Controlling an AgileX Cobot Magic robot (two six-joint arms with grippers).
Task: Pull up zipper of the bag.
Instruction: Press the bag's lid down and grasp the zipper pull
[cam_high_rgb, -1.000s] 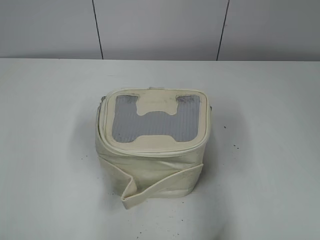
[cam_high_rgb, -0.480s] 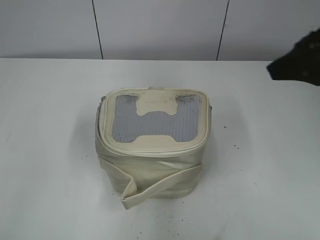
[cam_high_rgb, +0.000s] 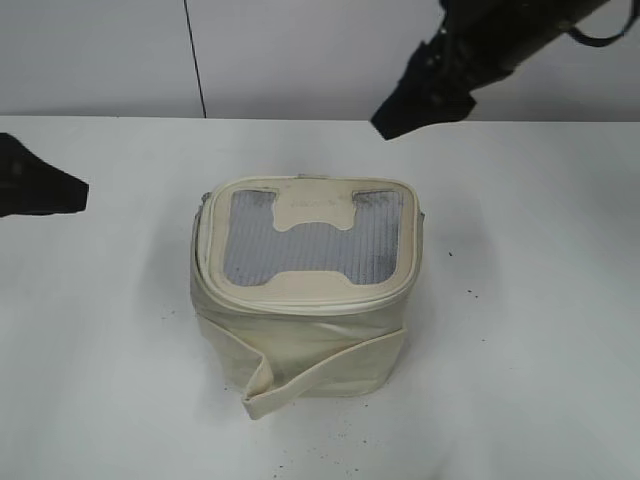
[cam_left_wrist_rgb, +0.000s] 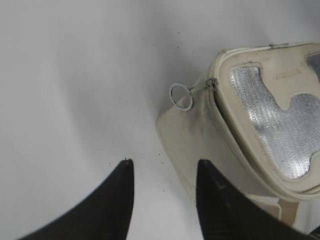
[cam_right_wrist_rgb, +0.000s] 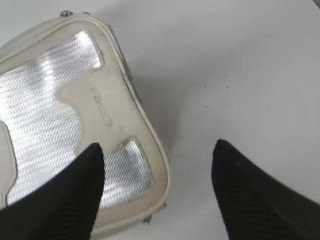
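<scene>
Next, I move my left gripper to the ring of the silver pull (cam_high_rgb: 203, 201) (cam_left_wrist_rgb: 181, 98) on the far corner of the cream-white bag and close it there.
The cream-white bag (cam_high_rgb: 305, 285) stands mid-table, its grey mesh top with the H-shaped patch facing up and a loose strap band (cam_high_rgb: 300, 375) round its front. The zipper track (cam_left_wrist_rgb: 220, 117) runs round the top rim. One silver pull with a ring (cam_left_wrist_rgb: 181, 96) sticks out from the bag's left corner in the left wrist view. My left gripper (cam_left_wrist_rgb: 162, 167) is open and empty, just left of the bag (cam_left_wrist_rgb: 250, 130). My right gripper (cam_right_wrist_rgb: 157, 150) is open and empty above the bag's (cam_right_wrist_rgb: 75, 125) far right corner. In the exterior view it shows at the top right (cam_high_rgb: 425, 95).
The white table (cam_high_rgb: 540, 300) surrounds the bag, with small dark specks in front and to the right. A grey panelled wall (cam_high_rgb: 320, 55) stands behind the table's far edge.
Both arms have come into the exterior view. The right arm moved in from the right edge to above the bag's far right. The left arm appeared at the left edge. The bag has not moved.
</scene>
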